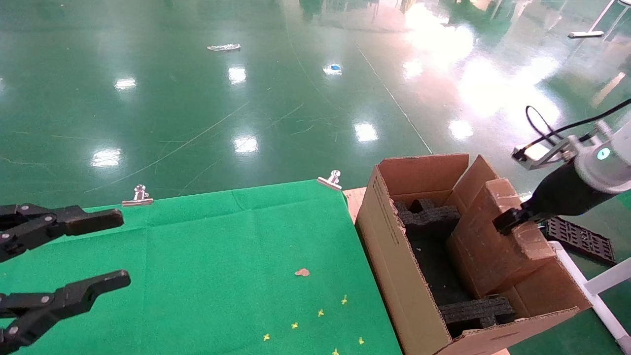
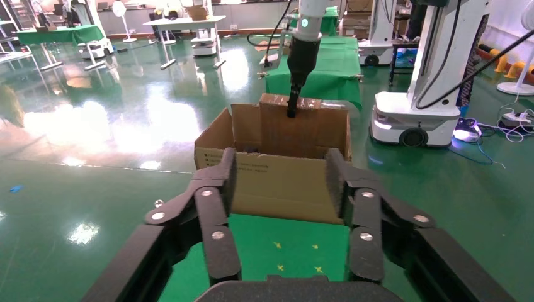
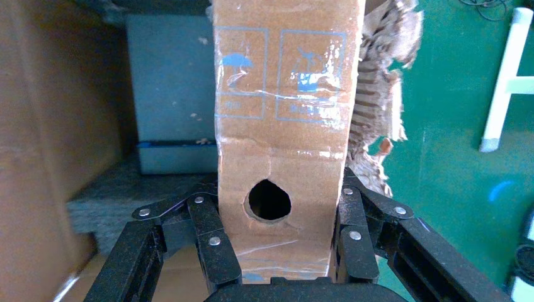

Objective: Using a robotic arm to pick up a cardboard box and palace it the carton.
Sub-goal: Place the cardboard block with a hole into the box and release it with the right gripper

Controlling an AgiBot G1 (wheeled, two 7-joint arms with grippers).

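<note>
The robot's right gripper should put the cardboard box down between the black foam blocks, against the carton's torn-flap side (image 1: pixel 465 264).
The large brown carton (image 1: pixel 389 246) stands open at the right end of the table, with black foam blocks (image 1: pixel 429 214) inside. The white right arm's black gripper (image 1: pixel 508 219) is shut on the small cardboard box (image 1: pixel 485 241). It holds the box tilted, with its lower part inside the carton by the right wall. In the right wrist view the fingers (image 3: pixel 211 239) clamp both sides of the box (image 3: pixel 283 126), on its taped face with the round hole. The torn flap (image 3: pixel 378 94) is right beside it. My left gripper (image 1: pixel 123 249) is open and empty at the far left.
The green cloth table (image 1: pixel 222 256) has two metal clips (image 1: pixel 330 180) on its far edge, yellow cross marks (image 1: pixel 320 312) and a brown scrap (image 1: pixel 301 272). A black tray (image 1: pixel 579 239) and a white frame (image 1: pixel 601 286) lie right of the carton.
</note>
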